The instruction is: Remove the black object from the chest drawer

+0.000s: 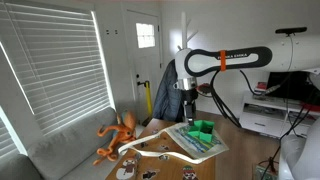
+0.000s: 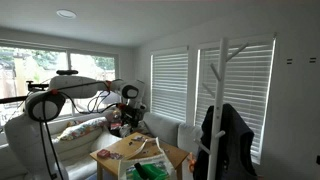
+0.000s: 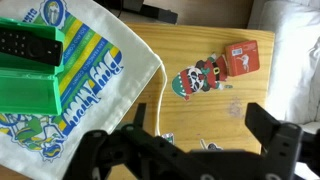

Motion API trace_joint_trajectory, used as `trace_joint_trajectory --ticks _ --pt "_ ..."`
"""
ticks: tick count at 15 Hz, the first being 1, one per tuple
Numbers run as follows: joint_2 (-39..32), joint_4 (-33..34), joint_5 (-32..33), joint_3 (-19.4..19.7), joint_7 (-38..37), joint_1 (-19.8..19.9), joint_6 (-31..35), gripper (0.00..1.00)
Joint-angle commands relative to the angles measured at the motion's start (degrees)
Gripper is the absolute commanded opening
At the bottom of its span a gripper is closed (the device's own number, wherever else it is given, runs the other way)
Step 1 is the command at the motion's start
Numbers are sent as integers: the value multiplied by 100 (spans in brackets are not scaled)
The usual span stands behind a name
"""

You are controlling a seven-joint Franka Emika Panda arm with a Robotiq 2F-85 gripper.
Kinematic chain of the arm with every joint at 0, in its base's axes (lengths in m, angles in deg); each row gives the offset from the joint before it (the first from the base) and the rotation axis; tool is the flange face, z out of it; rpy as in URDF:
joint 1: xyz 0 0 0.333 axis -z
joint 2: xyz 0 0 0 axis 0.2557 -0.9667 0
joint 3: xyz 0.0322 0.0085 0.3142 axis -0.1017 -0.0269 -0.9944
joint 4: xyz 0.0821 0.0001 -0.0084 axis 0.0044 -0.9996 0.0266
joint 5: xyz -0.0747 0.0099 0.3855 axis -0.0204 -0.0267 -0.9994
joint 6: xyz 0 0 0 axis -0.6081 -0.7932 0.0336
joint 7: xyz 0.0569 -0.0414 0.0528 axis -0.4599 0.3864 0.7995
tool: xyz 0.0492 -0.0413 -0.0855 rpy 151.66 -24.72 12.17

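Observation:
The robot's gripper needs to next go to the black object in the open top of the green chest drawer (image 1: 204, 125) (image 3: 36, 46) and close there.
The green chest drawer (image 3: 28, 88) sits on a striped cloth at the left edge of the wrist view. A black object that looks like a remote (image 3: 28, 44) lies in its open top. My gripper (image 3: 202, 117) is open and empty. It hangs over bare wood to the right of the drawer, apart from it. In an exterior view the gripper (image 1: 187, 104) hovers above the table, just left of the green drawer (image 1: 203, 128). In an exterior view the gripper (image 2: 130, 116) is small and dark, and its jaws are hard to make out.
The wooden table (image 3: 230, 100) holds a printed cloth (image 3: 100, 75), a white cord (image 3: 160, 85), a Santa figure (image 3: 198, 76) and a small red box (image 3: 242, 57). An orange octopus plush (image 1: 120, 135) sits on the sofa. A coat rack stands near the table.

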Motion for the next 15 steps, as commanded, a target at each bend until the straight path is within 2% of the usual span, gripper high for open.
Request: trace_joint_trajectory --ticks 1,2,6,14,15 --pt "-8 14 -18 -87 19 102 -15 100" --pt "73 -101 269 -137 -486 223 52 100" --pt "430 -785 722 4 -1229 605 134 100" --pt "1691 -2419 892 461 -2461 1650 334 100" --pt "1122 -1882 844 388 -2140 1488 107 100"
